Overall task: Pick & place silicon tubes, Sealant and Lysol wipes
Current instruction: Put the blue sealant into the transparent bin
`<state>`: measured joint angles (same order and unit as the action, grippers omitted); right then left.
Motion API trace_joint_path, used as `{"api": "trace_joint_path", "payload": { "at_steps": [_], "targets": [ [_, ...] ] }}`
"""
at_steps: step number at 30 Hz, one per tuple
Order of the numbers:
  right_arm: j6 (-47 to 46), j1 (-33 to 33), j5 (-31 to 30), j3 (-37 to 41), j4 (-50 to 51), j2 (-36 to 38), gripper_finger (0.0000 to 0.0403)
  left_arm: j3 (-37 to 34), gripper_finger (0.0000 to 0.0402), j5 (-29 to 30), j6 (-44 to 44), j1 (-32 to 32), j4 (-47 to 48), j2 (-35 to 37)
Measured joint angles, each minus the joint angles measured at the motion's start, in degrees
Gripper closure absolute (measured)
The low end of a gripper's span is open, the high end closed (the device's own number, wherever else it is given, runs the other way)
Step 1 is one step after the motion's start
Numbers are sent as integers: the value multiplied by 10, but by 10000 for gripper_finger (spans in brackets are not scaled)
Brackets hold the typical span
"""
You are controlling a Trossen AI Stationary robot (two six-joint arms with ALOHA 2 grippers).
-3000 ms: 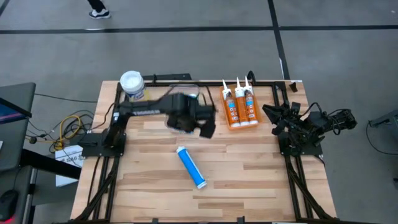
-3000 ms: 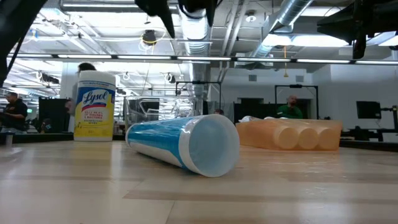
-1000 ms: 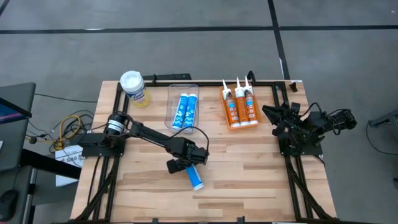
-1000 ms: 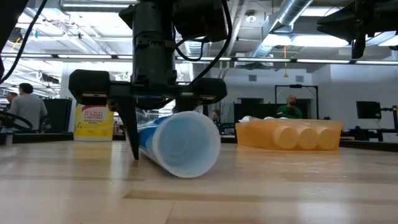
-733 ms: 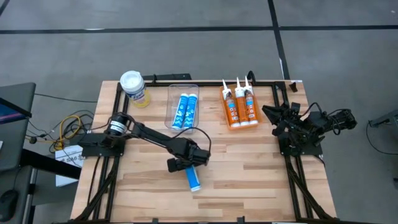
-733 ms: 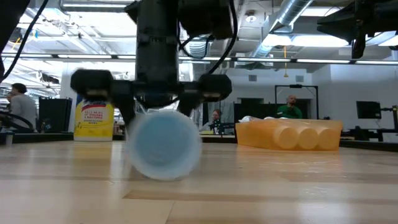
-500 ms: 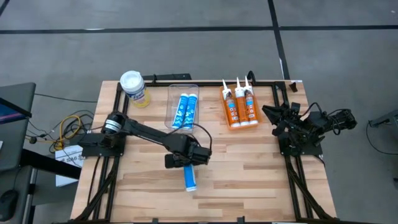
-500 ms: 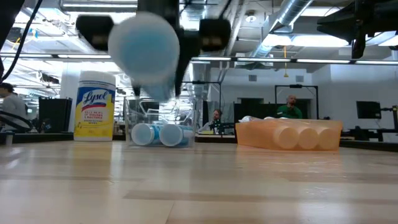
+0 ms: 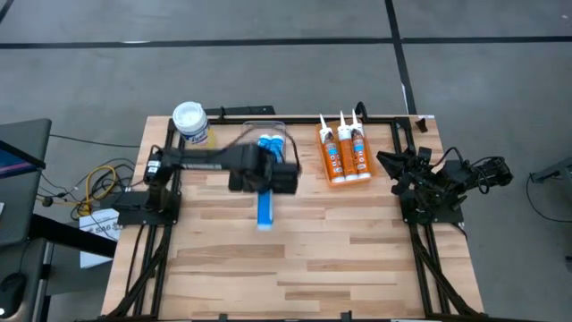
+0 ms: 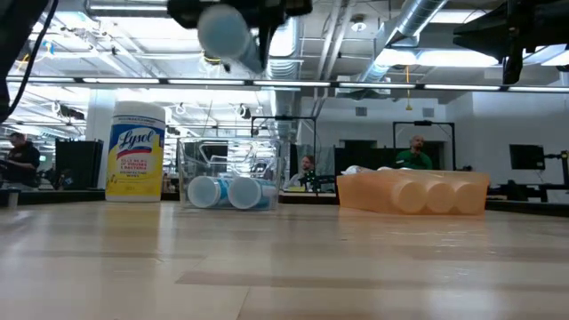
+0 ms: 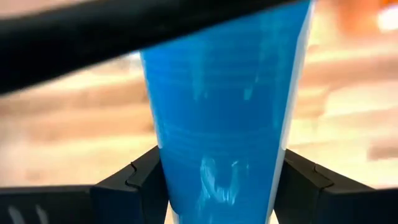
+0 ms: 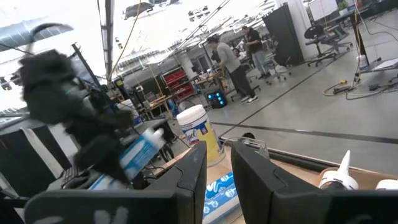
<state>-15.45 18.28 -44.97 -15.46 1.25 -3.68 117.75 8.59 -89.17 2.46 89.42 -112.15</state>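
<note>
The clear bin has the two blue tubes [image 9: 264, 161] in it. My left gripper will let go of the blue silicone tube on top of them.
My left gripper [image 9: 266, 177] is shut on a blue silicone tube [image 9: 265, 210], high above the table, just on the near side of a clear bin [image 9: 253, 128]. In the low view the tube's round end [image 10: 226, 32] faces the camera near the top. Two more blue tubes [image 10: 228, 192] lie in the bin. The Lysol wipes canister [image 9: 190, 122], with a white lid and yellow label, stands at the far left. Three orange sealant tubes [image 9: 344, 154] lie side by side right of the bin. My right gripper [image 9: 390, 165] is shut and empty at the table's right edge. My left gripper pinches the tube's round body [image 11: 217, 143] between its two fingers [image 11: 142, 182], on the tube's far part. The fingers come from above and lie across the tube. The tube is lifted clear, roughly level, its free end [image 9: 265, 224] pointing toward the table's near edge.
The wooden table top [image 9: 357, 259] lies bare over its near half. Black frame rails [image 9: 143, 259] run along the left and right edges. In the low view, people and workshop equipment show in the room beyond the table.
My left gripper has shut on the blue tube that lay on the table. It has lifted it clear and carried it up and toward the far edge, to the bin. The tube has turned from slanting to lying near-to-far.
</note>
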Motion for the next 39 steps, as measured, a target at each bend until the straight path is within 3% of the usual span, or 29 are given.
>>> {"api": "trace_joint_path", "payload": {
  "at_steps": [11,19,30,39],
  "targets": [
    [0,0,0,0,0,0,337,-4,200,18,221,-178,0,-1],
    [-1,0,0,0,0,0,337,-18,200,7,307,-278,-50,-4],
    [-1,0,0,0,0,0,337,-115,200,-52,344,-312,-150,-25],
    [-1,0,-1,0,0,0,337,-123,200,-62,371,-314,-174,-71]
  ]
}}
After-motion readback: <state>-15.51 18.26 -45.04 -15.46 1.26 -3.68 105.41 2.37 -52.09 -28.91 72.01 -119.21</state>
